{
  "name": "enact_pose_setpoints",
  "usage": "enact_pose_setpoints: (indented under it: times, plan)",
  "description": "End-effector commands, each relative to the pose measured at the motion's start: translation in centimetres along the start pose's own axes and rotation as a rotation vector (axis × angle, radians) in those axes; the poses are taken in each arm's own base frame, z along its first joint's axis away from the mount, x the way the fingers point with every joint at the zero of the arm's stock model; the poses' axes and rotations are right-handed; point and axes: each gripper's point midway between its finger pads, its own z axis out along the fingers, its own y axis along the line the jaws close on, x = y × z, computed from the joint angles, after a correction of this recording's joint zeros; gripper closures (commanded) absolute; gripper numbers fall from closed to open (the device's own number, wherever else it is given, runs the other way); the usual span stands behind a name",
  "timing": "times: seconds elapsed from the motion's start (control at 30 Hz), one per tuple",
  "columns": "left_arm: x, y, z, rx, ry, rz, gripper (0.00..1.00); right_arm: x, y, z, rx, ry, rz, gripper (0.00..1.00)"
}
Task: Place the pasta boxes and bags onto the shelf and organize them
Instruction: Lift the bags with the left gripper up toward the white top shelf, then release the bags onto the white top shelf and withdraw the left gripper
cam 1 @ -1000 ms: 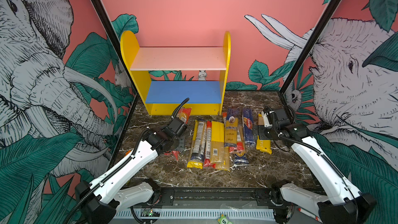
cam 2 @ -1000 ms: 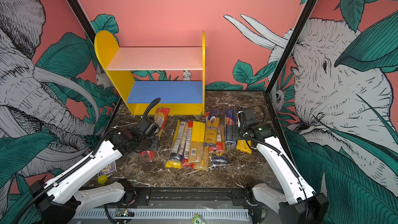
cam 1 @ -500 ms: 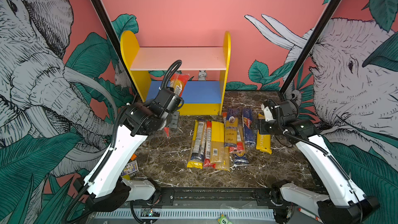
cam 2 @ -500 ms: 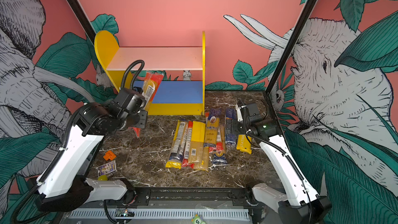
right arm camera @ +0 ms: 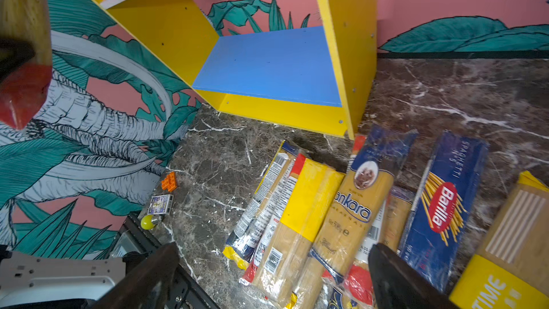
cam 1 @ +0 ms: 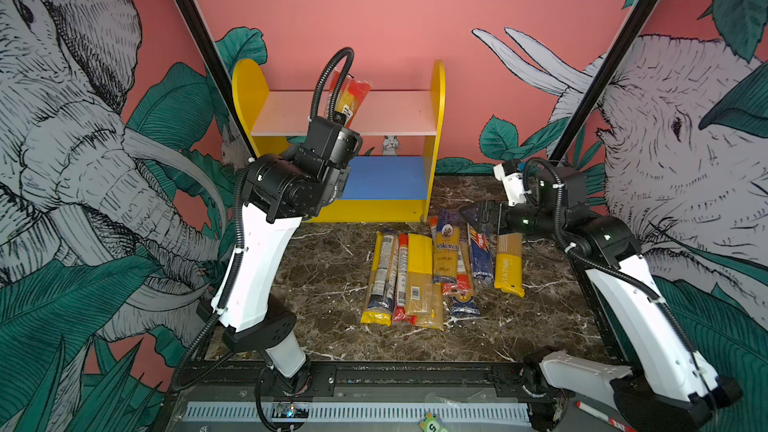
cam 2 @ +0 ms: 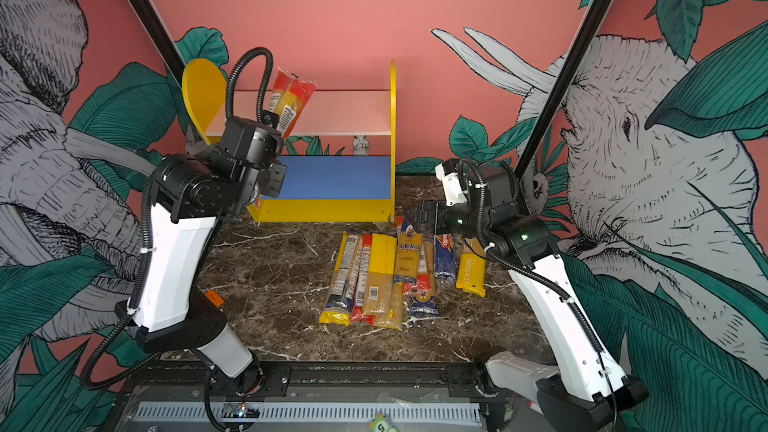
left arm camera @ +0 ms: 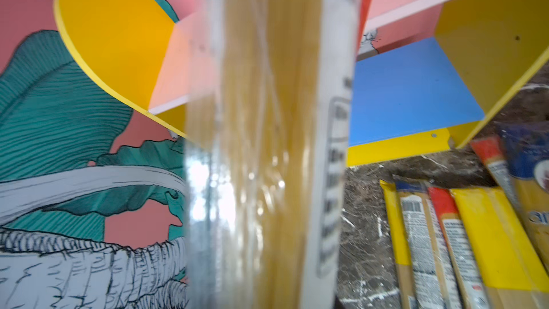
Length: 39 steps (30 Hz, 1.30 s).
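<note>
Next, my left gripper lets go of the clear spaghetti bag on the pale pink upper board [cam 1: 272,106] [left arm camera: 177,67], against the elephant-side yellow panel.
My left gripper [cam 1: 338,120] is shut on a clear spaghetti bag with red ends [cam 1: 350,97] [cam 2: 291,98], held nearly upright in front of the shelf's pale pink upper board [cam 1: 399,112] [cam 2: 349,112]. That bag [left arm camera: 267,144] fills the left wrist view and hides the fingers. Several more pasta packs [cam 1: 419,276] lie side by side on the marble table, among them a dark blue Barilla box [right arm camera: 442,209] and an Ankara bag [right arm camera: 356,212]. My right gripper [right arm camera: 273,277] [cam 1: 484,218] hangs open above the packs' far ends, close to the shelf's right panel. The blue lower board [right arm camera: 273,60] is bare.
An orange block [right arm camera: 170,181], a small printed card box [right arm camera: 160,204] and a yellow bulb [right arm camera: 147,222] lie by the table's left edge. A black rail [cam 1: 374,371] runs along the front. Patterned walls close in the back and both sides.
My left arm has lifted the red-ended bag from the table up to the level of the shelf's upper board. The right gripper has risen and moved toward the shelf and stayed open.
</note>
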Motion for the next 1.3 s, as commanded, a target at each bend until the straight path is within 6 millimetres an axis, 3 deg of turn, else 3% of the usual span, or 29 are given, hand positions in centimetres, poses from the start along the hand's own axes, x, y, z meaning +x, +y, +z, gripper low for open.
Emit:
enact_pose_setpoints:
  times: [0.0, 0.17, 0.33, 0.53, 0.7, 0.77, 1.13, 1.27]
  plan:
    - [-5.4, 5.8, -2.0, -0.185, -0.226, -0.131, 1.00, -2.3, 1.6, 1.3, -0.039, -0.044, -0.057, 0.01]
    - [-8.1, 8.5, 0.2, -0.314, -0.290, -0.143, 1.00, -3.7, 1.6, 4.5, -0.021, -0.042, -0.086, 0.01]
    - [-9.3, 10.7, 3.7, -0.409, -0.297, -0.174, 1.00, -5.4, 1.7, 7.1, -0.004, -0.059, -0.103, 0.01]
    - [-9.5, 12.1, 8.6, -0.487, -0.246, -0.158, 1.00, -6.9, 2.0, 8.3, 0.024, -0.073, -0.131, 0.01]
    - [-9.2, 13.1, 11.1, -0.579, -0.200, -0.123, 1.00, -7.0, 2.1, 8.7, 0.038, -0.045, -0.140, 0.01]
    - [-9.0, 13.3, 11.9, -0.604, -0.179, -0.101, 1.00, -6.6, 1.7, 9.9, 0.050, -0.014, -0.136, 0.01]
    - [-7.1, 16.4, 13.9, -0.739, -0.079, -0.053, 1.00, -7.0, 1.5, 11.2, 0.087, 0.028, -0.141, 0.01]
    - [-6.8, 16.5, 14.6, -0.739, -0.062, -0.042, 1.00, -7.5, 1.4, 11.5, 0.099, 0.029, -0.143, 0.01]
